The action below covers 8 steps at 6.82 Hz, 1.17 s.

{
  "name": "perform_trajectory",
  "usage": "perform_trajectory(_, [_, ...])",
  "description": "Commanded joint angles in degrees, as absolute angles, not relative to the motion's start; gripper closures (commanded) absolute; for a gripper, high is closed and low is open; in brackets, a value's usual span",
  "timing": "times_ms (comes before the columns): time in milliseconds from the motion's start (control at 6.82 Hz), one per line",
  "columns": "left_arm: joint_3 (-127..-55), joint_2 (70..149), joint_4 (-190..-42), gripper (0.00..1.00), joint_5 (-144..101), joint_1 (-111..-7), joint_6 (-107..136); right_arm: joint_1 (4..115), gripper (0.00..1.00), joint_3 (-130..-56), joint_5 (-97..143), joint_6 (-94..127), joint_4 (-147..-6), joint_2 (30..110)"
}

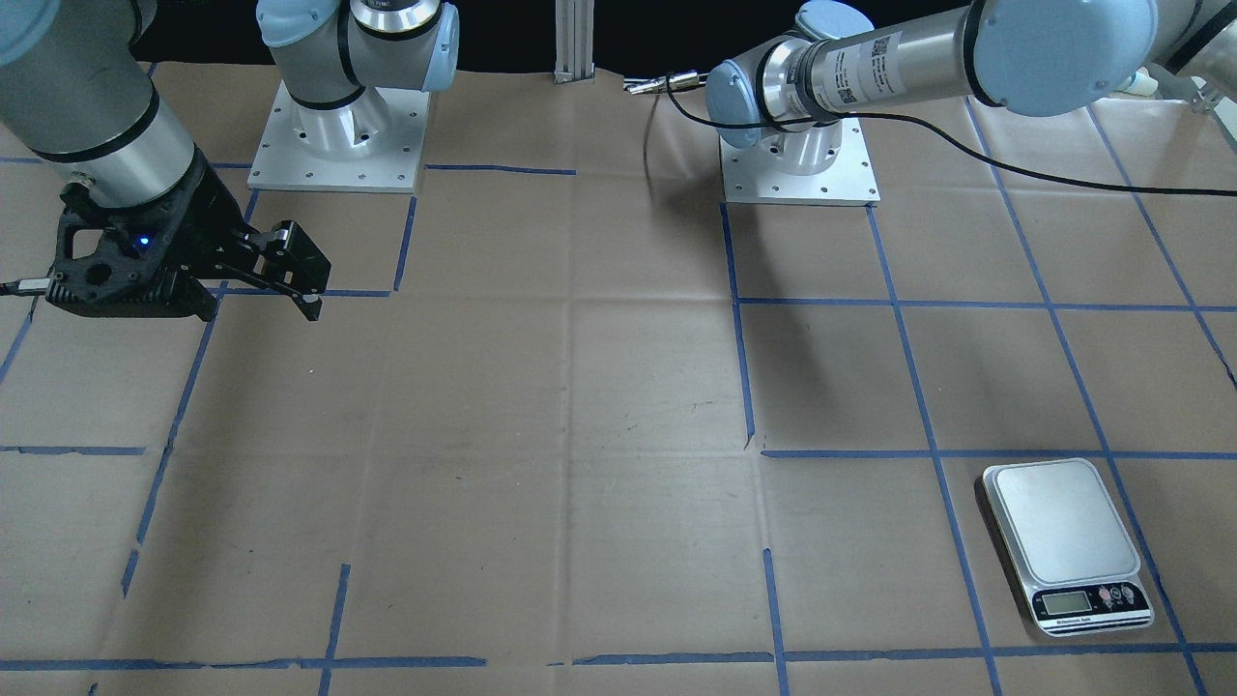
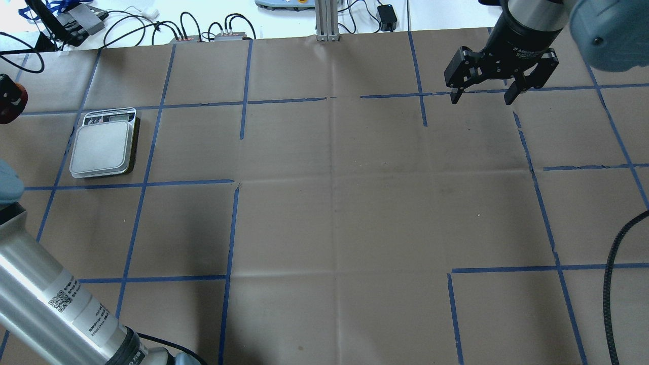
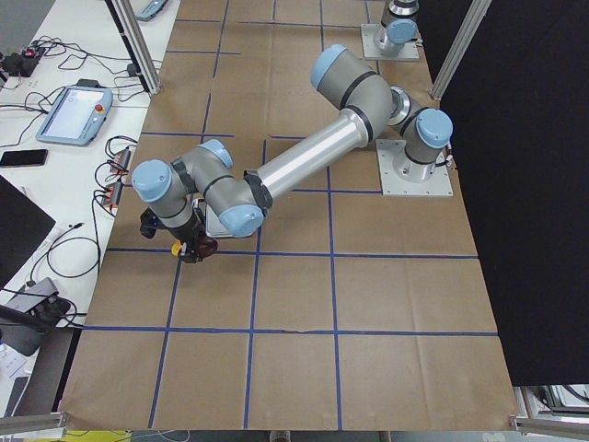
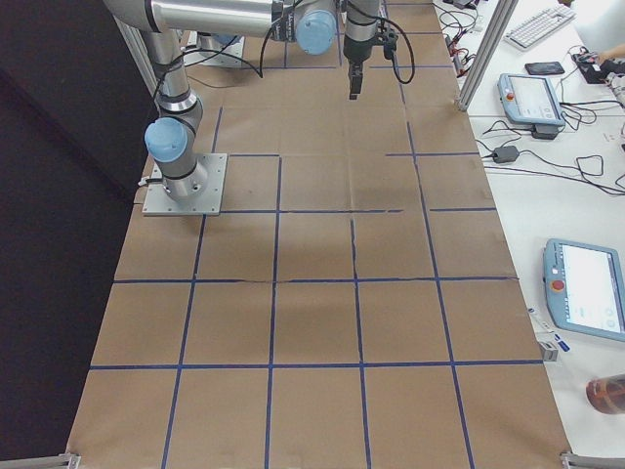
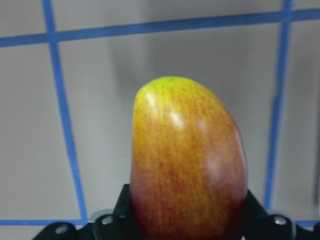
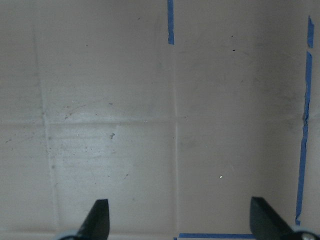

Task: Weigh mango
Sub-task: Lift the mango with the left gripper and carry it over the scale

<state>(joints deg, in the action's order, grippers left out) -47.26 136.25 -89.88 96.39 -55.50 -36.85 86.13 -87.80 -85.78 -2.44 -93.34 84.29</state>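
I should let go of the mango with my left gripper on the middle of the silver scale's bare platform [image 1: 1081,523]. The mango is still above the paper-covered table.
The mango [image 5: 187,165] is glossy, dark red at the base and yellow-green at the tip. My left gripper [image 3: 190,247] is shut on its red end and holds it above the paper-covered table. In the overhead view the mango [image 2: 9,99] shows at the far left edge, to the left of the scale [image 2: 104,149] and apart from it. The scale is silver with a bare platform, and it also shows in the front-facing view [image 1: 1063,536]. My right gripper [image 2: 481,96] is open and empty, hovering far from the scale on the other side of the table [image 6: 182,220].
Brown paper with blue tape lines [image 2: 233,228] covers the table. The arm bases [image 1: 333,135] stand at the robot's edge. Cables and boxes [image 2: 203,35], teach pendants [image 3: 74,101] and a metal post [image 2: 327,20] lie beyond the far edge.
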Motion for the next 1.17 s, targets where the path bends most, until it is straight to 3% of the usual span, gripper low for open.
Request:
perform_trajectory(0, [-48.9, 133.9, -93.7, 0.76, 96.2, -61.5, -29.4, 86.1, 0.0, -87.8, -85.8, -2.5, -93.3, 84.3])
perform_trajectory(587, [-64.2, 127.5, -92.2, 0.8, 95.9, -62.4, -25.7, 86.1, 0.0, -87.8, -85.8, -2.5, -93.3, 84.3])
perform_trajectory(1027, [-73.1, 126.8, -78.7, 0.8, 94.9, -62.4, -25.3, 86.1, 0.0, -87.8, -85.8, -2.5, -93.3, 84.3])
